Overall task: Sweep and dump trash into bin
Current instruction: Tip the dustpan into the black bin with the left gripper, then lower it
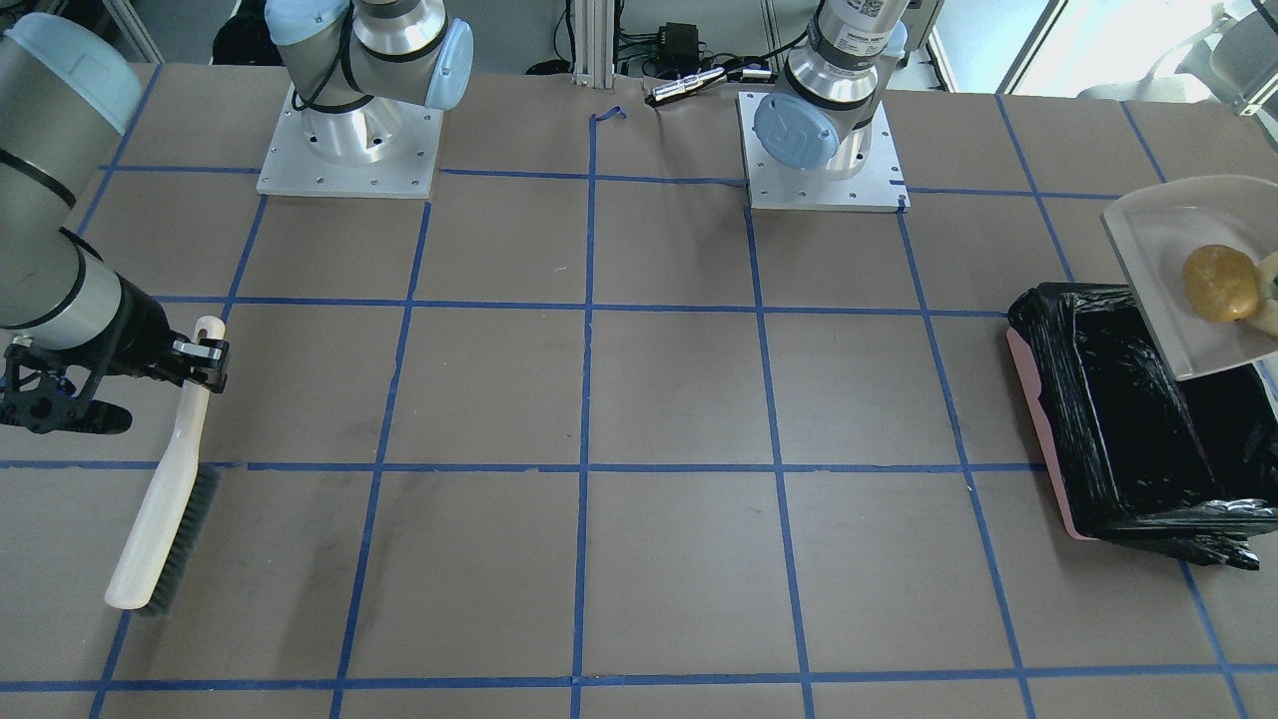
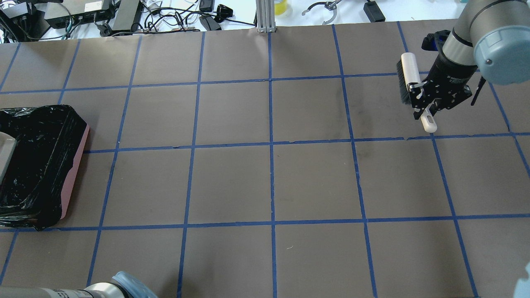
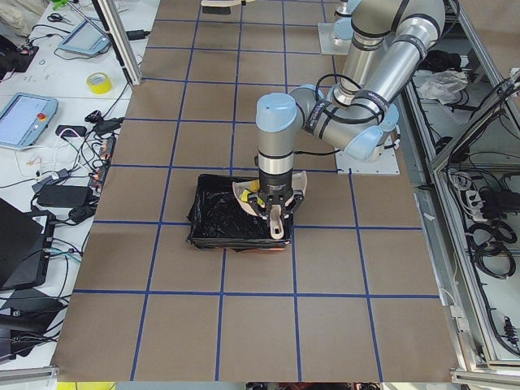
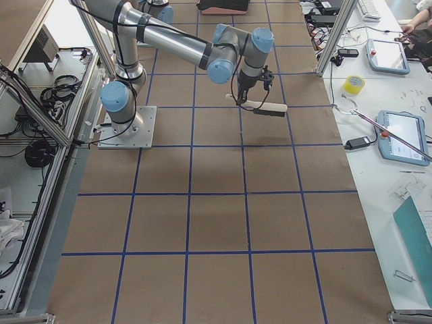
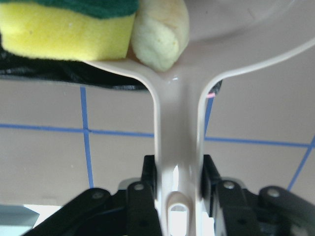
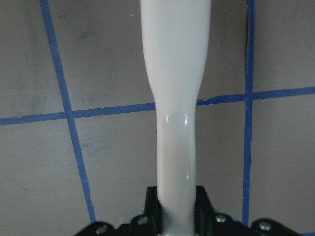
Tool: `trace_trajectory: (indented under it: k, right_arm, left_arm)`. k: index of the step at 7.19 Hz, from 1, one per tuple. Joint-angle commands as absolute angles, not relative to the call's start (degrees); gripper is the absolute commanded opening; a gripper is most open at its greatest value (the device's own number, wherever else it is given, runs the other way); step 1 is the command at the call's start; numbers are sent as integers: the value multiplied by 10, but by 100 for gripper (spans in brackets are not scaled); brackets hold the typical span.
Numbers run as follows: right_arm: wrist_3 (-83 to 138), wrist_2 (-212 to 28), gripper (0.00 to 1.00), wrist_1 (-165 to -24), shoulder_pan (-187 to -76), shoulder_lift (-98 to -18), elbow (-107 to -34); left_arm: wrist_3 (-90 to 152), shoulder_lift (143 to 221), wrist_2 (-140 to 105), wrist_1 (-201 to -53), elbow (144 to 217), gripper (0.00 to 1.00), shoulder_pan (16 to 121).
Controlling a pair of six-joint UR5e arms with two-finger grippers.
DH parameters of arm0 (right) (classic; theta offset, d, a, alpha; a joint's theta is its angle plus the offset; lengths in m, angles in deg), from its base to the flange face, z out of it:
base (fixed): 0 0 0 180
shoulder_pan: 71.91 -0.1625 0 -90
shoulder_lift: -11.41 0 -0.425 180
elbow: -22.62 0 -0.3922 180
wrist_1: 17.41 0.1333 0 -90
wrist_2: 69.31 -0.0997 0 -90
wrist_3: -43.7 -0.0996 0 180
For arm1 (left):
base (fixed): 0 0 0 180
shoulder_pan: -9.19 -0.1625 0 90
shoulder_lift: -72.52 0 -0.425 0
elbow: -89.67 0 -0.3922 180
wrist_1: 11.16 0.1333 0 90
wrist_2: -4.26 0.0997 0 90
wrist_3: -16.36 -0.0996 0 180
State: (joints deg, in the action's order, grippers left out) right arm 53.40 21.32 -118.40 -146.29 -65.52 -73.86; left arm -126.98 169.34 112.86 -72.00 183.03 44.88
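Note:
Next, my right gripper lets go of the white brush on the brown table (image 1: 131, 509), next to the blue tape that crosses underneath the brush's handle.
My left gripper (image 5: 178, 183) is shut on the handle of a translucent beige dustpan (image 1: 1163, 262), held tilted over the bin (image 1: 1128, 419), which is pink and lined with a black bag. In the pan lies the trash: a golden-brown lump (image 1: 1220, 283), a pale cream curved piece (image 5: 160, 34) and a yellow sponge (image 5: 64, 30) with a green side. My right gripper (image 1: 205, 352) is shut on the handle of a white brush (image 1: 165, 509) with dark bristles, far across the table from the bin and well above the surface.
The brown table (image 2: 269, 182) carries a grid of blue tape. Both arm bases (image 1: 349, 150) stand on plates at the robot's edge. Cables and boxes (image 2: 124, 16) lie beyond the far edge.

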Motion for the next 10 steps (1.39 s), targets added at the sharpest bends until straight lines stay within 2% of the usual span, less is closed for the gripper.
trace_trajectory:
  k: [1, 3, 5, 7, 9, 10]
  right_arm:
    - [571, 222, 0, -1264, -1439, -618, -758]
    - [635, 223, 0, -1326, -1407, -605, -804]
    - [684, 247, 0, -1344, -1402, -604, -806]
    - [682, 249, 0, -1342, -1397, -603, -807]
    - [682, 249, 0, -1340, -1384, -599, -807]
    - [677, 249, 0, -1340, -1384, -598, -808]
  left_arm:
    - [-1277, 1706, 1258, -632, 1832, 0, 496]
    - [-1275, 1725, 1343, -587, 1832, 0, 558]
    - [-1275, 1731, 1357, -545, 1828, 0, 573]
    - [-1286, 1733, 1345, -420, 1831, 0, 622]
    - [-1325, 1732, 1241, -316, 1836, 0, 687]
    - [-1302, 1734, 1115, -293, 1834, 0, 696]
